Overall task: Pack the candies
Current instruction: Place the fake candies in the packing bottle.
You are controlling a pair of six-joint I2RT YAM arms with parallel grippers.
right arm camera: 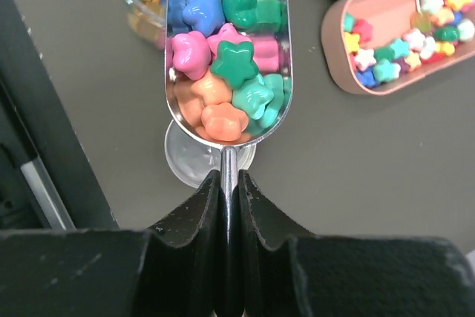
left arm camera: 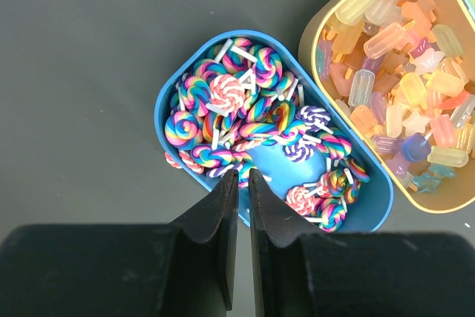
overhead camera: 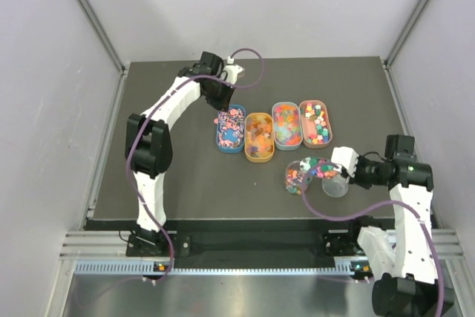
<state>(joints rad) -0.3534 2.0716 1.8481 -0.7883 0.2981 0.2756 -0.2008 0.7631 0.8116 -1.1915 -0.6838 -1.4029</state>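
The robot's right gripper will put the silver scoop down on the bare table (overhead camera: 355, 139) (right arm camera: 460, 191) beside the pink tray.
Swirled lollipop candies (left arm camera: 223, 98) fill a blue oval tray (left arm camera: 375, 209), and a few hang over its near-left rim. My left gripper (left arm camera: 243, 174) hovers above that rim, shut with only a thin slit and nothing in it; from above, the left gripper (overhead camera: 221, 105) sits at the blue tray's (overhead camera: 220, 141) back-left corner. My right gripper (right arm camera: 228, 174) is shut on the handle of a silver scoop (right arm camera: 178, 109) heaped with star-shaped candies (right arm camera: 234, 64). The scoop (overhead camera: 319, 168) hangs beside the clear jar (overhead camera: 295, 177), which holds mixed candies.
A yellow tray (left arm camera: 315, 31) of popsicle sweets, a grey tray (overhead camera: 286, 105) of rainbow gummies and a pink tray (right arm camera: 334, 50) of small stars stand in a row right of the blue one. The jar's clear lid (right arm camera: 182, 165) lies flat under the scoop.
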